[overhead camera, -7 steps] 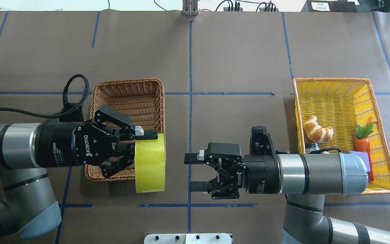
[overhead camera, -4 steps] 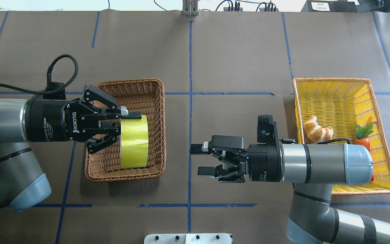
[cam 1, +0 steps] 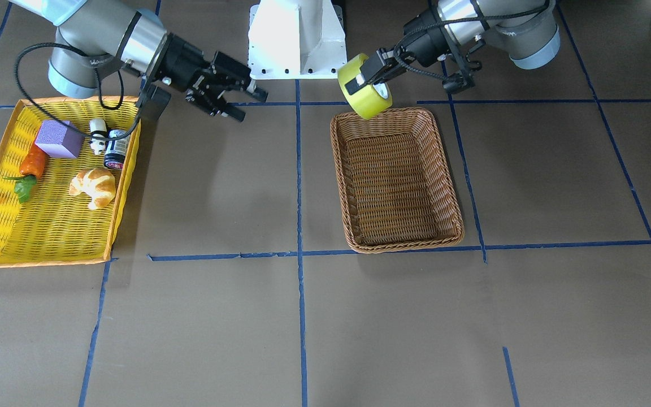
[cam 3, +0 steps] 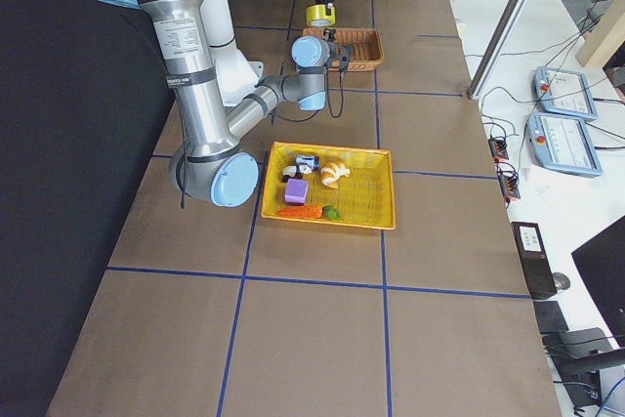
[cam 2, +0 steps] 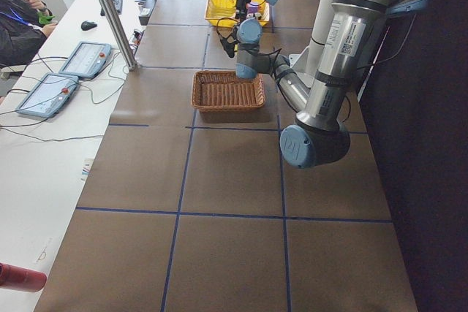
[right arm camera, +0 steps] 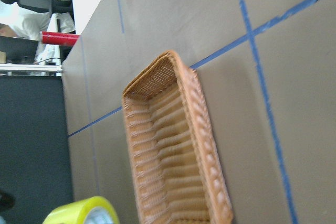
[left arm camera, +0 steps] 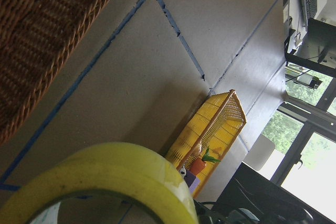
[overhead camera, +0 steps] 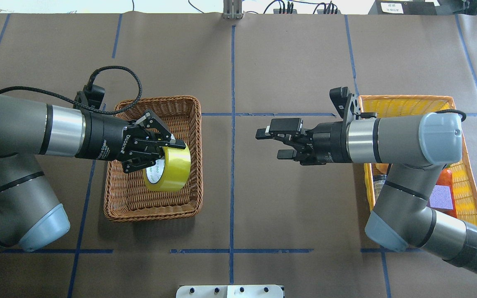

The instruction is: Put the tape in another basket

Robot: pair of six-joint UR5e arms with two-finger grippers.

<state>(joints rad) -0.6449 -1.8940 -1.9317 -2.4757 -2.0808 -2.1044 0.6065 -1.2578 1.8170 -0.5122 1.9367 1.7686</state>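
Observation:
Next, I release the tape with my left gripper from just above the bare bottom in the robot-side half of the brown wicker basket (cam 1: 396, 170).
The tape (overhead camera: 174, 169) is a yellow roll with a white core. My left gripper (overhead camera: 166, 155) is shut on its wall and holds it tilted in the air over the brown wicker basket (overhead camera: 199, 124). In the front view the tape (cam 1: 359, 96) hangs above the robot-side end of the basket (cam 1: 455, 215), clear of its rim. The basket's floor is bare. My right gripper (overhead camera: 271, 144) is open and empty, above the table between the two baskets. The left wrist view shows the tape (left arm camera: 105, 171) close up.
A yellow, orange-rimmed basket (cam 1: 48, 226) stands on my right side. It holds a croissant (cam 1: 94, 186), a carrot (cam 1: 31, 164), a purple block (cam 1: 57, 138) and a small jar (cam 1: 115, 152). My right arm partly covers it from overhead. Blue tape lines cross the brown table.
My left gripper has carried the tape from the basket's near right corner to over the basket and tilted it so the core shows. My right gripper has drawn back, away and to the right.

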